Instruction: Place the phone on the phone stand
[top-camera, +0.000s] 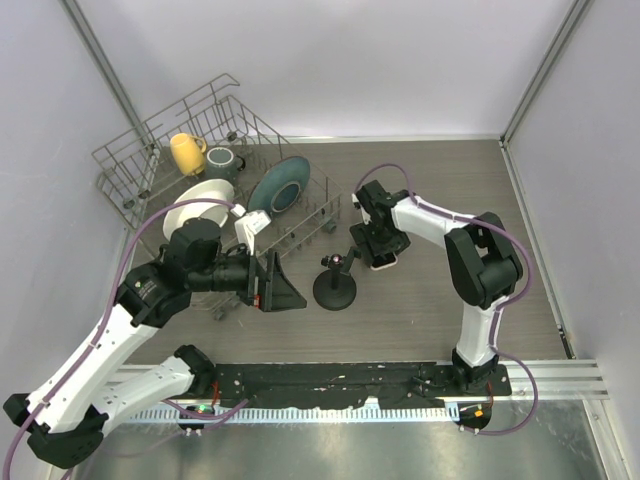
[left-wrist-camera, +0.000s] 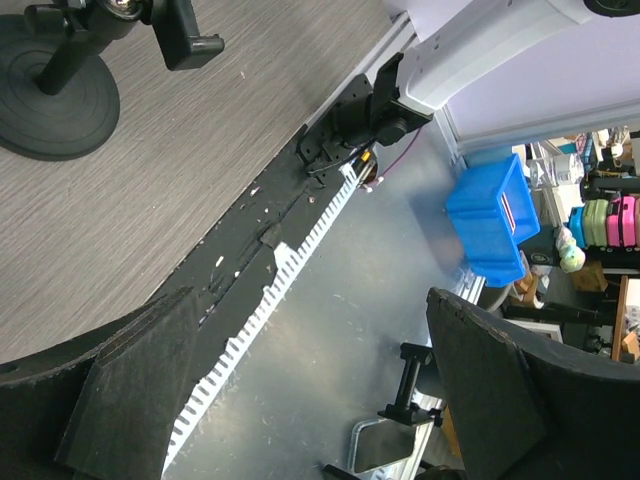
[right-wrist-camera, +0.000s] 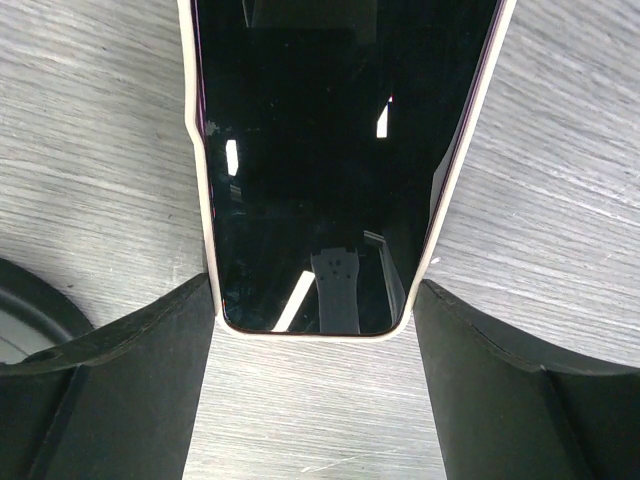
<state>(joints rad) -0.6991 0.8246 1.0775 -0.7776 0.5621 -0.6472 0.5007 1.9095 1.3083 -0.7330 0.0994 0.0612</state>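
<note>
The phone's rounded end is between my right gripper's fingers, so next I open, move outward along the phone and take its side edges nearer the middle (right-wrist-camera: 204, 190).
The phone (right-wrist-camera: 330, 150), black screen with a pale rim, sits between my right gripper's (right-wrist-camera: 312, 297) two fingers, which press on its side edges near its rounded end. In the top view the right gripper (top-camera: 380, 248) holds the phone (top-camera: 385, 263) low over the table, just right of the phone stand (top-camera: 335, 288). The stand is black, with a disc base, a thin post and a clamp head (top-camera: 340, 261). Its base edge shows at the right wrist view's left (right-wrist-camera: 20, 315). My left gripper (top-camera: 288, 290) is open and empty left of the stand, which shows in its view (left-wrist-camera: 50, 95).
A grey wire dish rack (top-camera: 200, 130) at the back left holds a yellow mug (top-camera: 186, 152), a teal plate (top-camera: 278, 186) and white plates. A black rail (top-camera: 330, 380) runs along the near table edge. A blue bin (left-wrist-camera: 490, 220) stands off the table.
</note>
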